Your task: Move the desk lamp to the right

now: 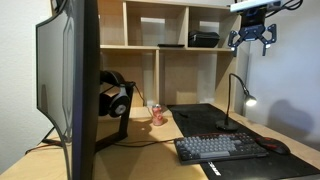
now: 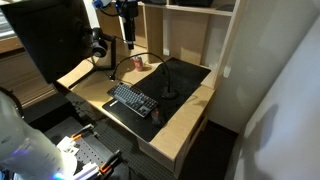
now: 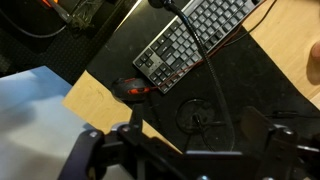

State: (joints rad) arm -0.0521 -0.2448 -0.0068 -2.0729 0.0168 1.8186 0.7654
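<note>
The top bend of the stem [image 1: 234, 75] [image 3: 227, 106] on the desk lamp is the next place my gripper needs to go down to and close on.
The desk lamp [image 1: 250, 100] is a slim black gooseneck with a glowing white head. It stands on a round flat base on the black desk mat [image 1: 200, 115], behind the keyboard [image 1: 215, 148]. In the wrist view its base [image 3: 205, 113] lies below me and the thin stem crosses the picture from the top. My gripper [image 1: 251, 38] hangs high above the lamp, near the shelf top, and also shows in an exterior view [image 2: 128, 28]. In the wrist view its fingers [image 3: 200, 150] are spread apart and empty, one on each side of the base far below.
A mouse with a red light [image 3: 131, 88] lies beside the keyboard [image 3: 195, 40]. A large monitor [image 1: 75, 80], headphones [image 1: 115, 95] and a red can [image 1: 157, 115] stand to one side. Wooden shelves [image 1: 170, 40] rise behind the desk. A wall is close by the lamp.
</note>
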